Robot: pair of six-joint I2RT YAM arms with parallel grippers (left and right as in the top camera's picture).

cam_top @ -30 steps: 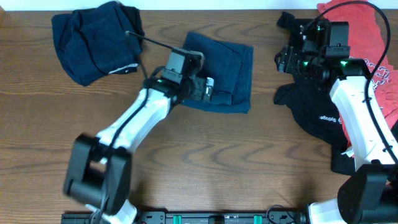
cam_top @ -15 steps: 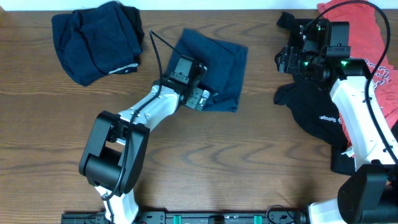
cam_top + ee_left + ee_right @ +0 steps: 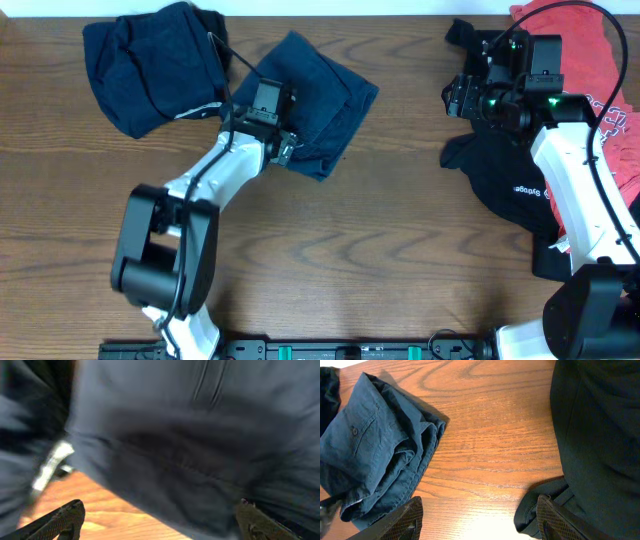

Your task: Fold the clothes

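Note:
The blue garment's edge [image 3: 357, 112] facing the black garment, around its middle, is next for my left gripper to go to and close on.
A folded blue garment [image 3: 315, 95] lies at the back centre of the table, turned at an angle. My left gripper [image 3: 272, 120] is open against its left edge. In the left wrist view the blue cloth [image 3: 200, 450] fills the frame just ahead of the spread fingers [image 3: 162, 522]. A crumpled navy garment [image 3: 150, 60] lies at the back left. My right gripper [image 3: 464, 97] is open and empty, above the left edge of a black garment [image 3: 505, 185]. The right wrist view shows its open fingers [image 3: 482, 520], and bare wood between the blue garment [image 3: 370, 460] and the black one [image 3: 600, 435].
A red garment [image 3: 590, 50] lies at the back right, partly under the right arm. The wooden table [image 3: 380, 260] shows bare wood across its front half. The table's back edge runs just behind the garments.
My left gripper has swept left and toward the back, pushing and turning the folded blue garment toward the navy pile. The right arm has not moved.

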